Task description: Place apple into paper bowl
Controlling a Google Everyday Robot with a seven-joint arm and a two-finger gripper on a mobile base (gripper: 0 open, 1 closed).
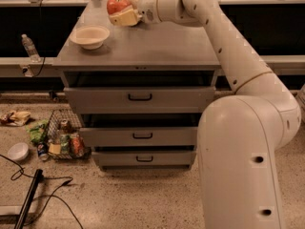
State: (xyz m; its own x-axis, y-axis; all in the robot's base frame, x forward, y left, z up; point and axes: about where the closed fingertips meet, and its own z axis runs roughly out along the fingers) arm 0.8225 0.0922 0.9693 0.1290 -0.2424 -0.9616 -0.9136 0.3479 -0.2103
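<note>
My gripper needs to let go of the apple in the hollow of the cream paper bowl (88, 30) on the grey cabinet top.
The red-orange apple (117, 5) is held in my gripper (121, 12), above the far part of the grey cabinet top (157, 44). The gripper's yellowish fingers (125, 18) are shut around the apple's lower side. The cream paper bowl (90, 36) stands empty on the cabinet top's left part, below and left of the apple, a short way off. My white arm (224, 37) reaches in from the right across the cabinet.
The cabinet has three drawers (139, 97) with dark handles. A water bottle (29, 47) stands on a ledge at left. On the floor at left lie a wire basket of clutter (64, 140), a small white bowl (18, 151), wrappers and black cables (33, 194).
</note>
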